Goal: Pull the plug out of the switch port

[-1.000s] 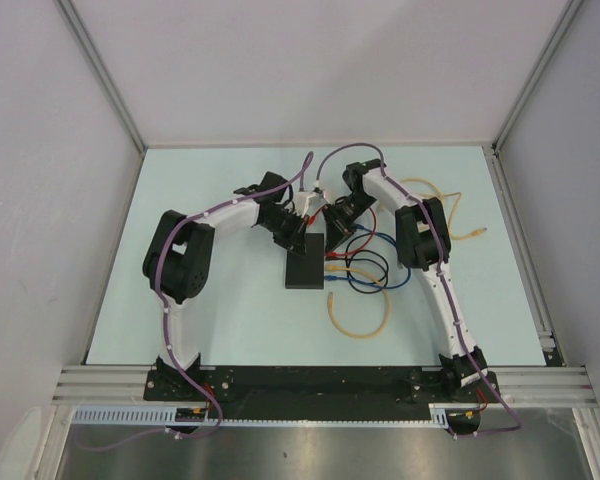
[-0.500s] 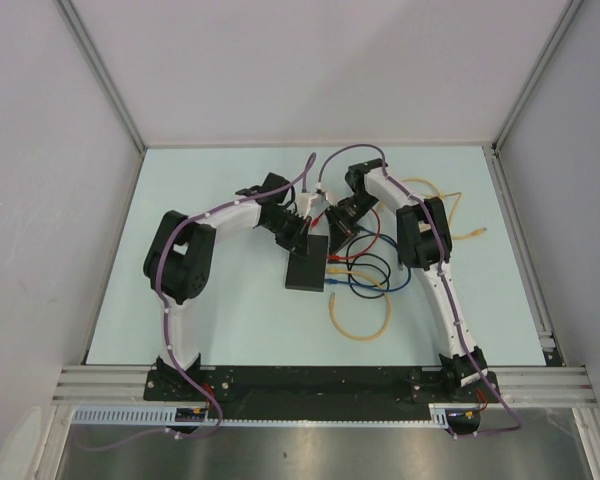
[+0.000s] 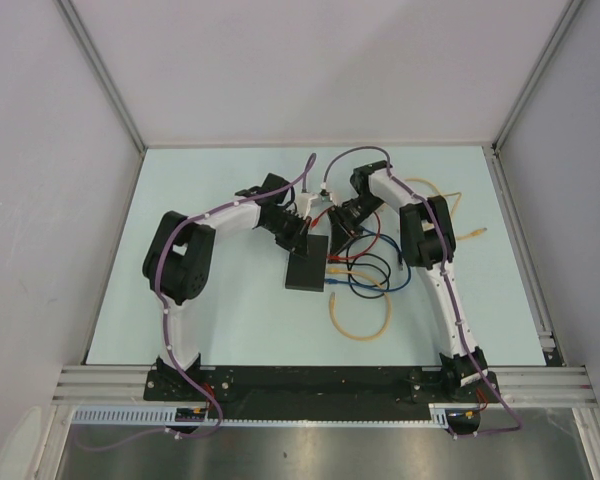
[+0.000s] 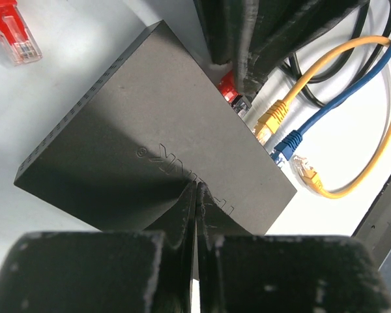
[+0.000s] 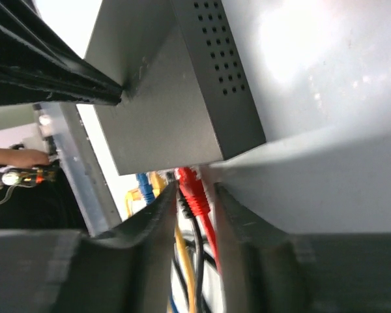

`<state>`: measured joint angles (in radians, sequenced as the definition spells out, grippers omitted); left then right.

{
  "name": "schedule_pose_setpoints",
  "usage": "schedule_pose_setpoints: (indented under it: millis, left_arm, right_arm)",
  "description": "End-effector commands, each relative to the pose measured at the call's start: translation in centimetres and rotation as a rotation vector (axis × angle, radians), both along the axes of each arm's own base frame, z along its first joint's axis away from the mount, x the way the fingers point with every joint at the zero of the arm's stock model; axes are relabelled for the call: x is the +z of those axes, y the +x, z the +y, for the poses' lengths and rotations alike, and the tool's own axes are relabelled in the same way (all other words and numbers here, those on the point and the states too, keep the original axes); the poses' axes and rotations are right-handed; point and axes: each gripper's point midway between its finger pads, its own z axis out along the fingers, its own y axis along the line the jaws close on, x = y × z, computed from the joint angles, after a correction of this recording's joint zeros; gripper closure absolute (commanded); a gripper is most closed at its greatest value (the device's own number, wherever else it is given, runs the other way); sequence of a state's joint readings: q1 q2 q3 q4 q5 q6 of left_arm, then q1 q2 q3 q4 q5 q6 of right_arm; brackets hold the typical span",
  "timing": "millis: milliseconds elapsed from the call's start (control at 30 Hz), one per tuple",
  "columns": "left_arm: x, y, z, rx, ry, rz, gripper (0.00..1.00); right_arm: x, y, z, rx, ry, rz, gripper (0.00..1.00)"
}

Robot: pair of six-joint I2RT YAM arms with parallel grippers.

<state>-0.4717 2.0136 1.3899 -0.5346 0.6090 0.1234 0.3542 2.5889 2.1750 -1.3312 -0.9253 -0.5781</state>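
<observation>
The black cable sits inside the fingers of the robot's right gripper beside the red plug, so that gripper should open and close on the red plug alone [image 5: 194, 193] before it pulls.
The flat black switch [image 3: 305, 266] lies mid-table, its top [image 4: 150, 130] filling the left wrist view. My left gripper [image 4: 197, 190] is shut, its tips resting on the switch's top face [image 5: 163, 111]. A red plug [image 5: 194, 190] sits at the switch's port side, also red under the other arm's fingers [image 4: 229, 87]. My right gripper [image 5: 194, 199] straddles that red plug with its jaws apart and a gap on each side; a black cable runs between them too. From above, the right gripper [image 3: 338, 232] is at the switch's far right corner.
Yellow [image 4: 272, 120] and blue [image 4: 288, 145] plugs sit in neighbouring ports. A loose yellow plug [image 4: 306, 175] and a loose red plug [image 4: 13, 32] lie on the table. Black, blue and tan cables [image 3: 365, 290] loop to the right of the switch.
The right gripper's jaws have widened around the red plug and its wrist has shifted slightly right. The left gripper and the switch have shifted slightly right, the switch turning a little.
</observation>
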Motion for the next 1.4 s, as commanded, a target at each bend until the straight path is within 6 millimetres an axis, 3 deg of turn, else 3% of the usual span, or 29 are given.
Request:
schedule_pose_setpoints:
  millis: [0,233,633,1167,1367]
  left_arm:
    - [-5.9,-2.3,4.1,-0.021,0.254,0.058,0.99]
    - [-6.0,-2.8,4.2,-0.038,0.272,0.05,0.99]
    - [-6.1,-3.3,4.3,-0.054,0.288,0.041,0.99]
    - [-6.2,-3.4,4.0,-0.065,0.29,0.037,1.0]
    - [-6.3,-3.4,3.9,-0.068,0.293,0.039,1.0]
  right_arm:
    - [-3.7,0.4,-2.1,0.026,-0.065,0.005,0.59]
    - [-4.1,-1.0,-0.9,0.021,-0.027,0.086,0.53]
    - [-6.1,-0.3,-0.1,0.0,-0.106,0.05,0.68]
    - [-5.6,0.0,1.1,0.006,-0.08,0.029,0.59]
    - [-6.9,0.0,1.0,-0.008,-0.147,0.032,0.61]
